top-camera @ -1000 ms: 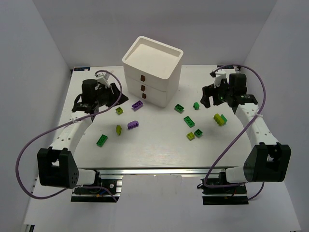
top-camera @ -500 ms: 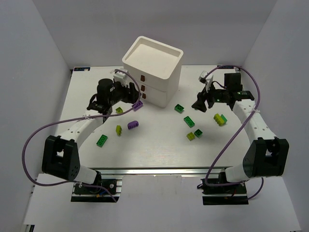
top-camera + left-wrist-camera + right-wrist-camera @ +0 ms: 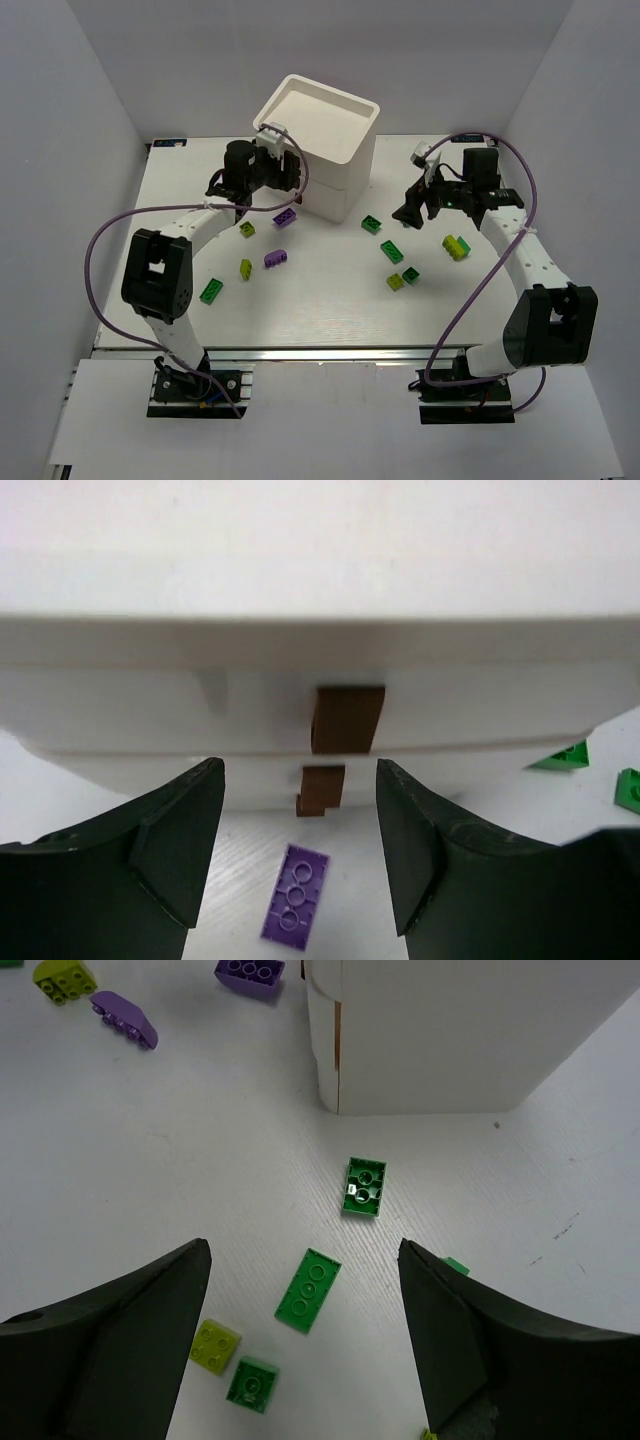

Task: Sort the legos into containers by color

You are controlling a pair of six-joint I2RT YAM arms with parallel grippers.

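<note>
My right gripper is going to close on the long sides [image 3: 392,251] [image 3: 308,1290] of the flat green brick, just behind the lime brick and the dark green brick.
The white drawer chest [image 3: 315,145] stands at the back middle, all drawers shut. My left gripper [image 3: 284,176] is open and empty, right in front of the brown pulls [image 3: 345,720] of the drawers [image 3: 200,695], not touching them. A purple brick [image 3: 297,892] lies on the table below its jaws. My right gripper [image 3: 412,212] is open and empty, held above a flat green brick [image 3: 308,1289] and a green square brick [image 3: 364,1186]. A lime brick [image 3: 215,1345] and a dark green one [image 3: 252,1384] lie close by.
More bricks lie scattered: a purple slope [image 3: 276,259], lime ones [image 3: 247,229] [image 3: 246,268] and a green one [image 3: 211,290] on the left, a lime one [image 3: 456,246] on the right. White walls enclose the table [image 3: 320,310].
My left gripper has swung from the table's left side over to the front of the drawer chest. My right gripper has shifted a little left and tilted down over the green bricks.
</note>
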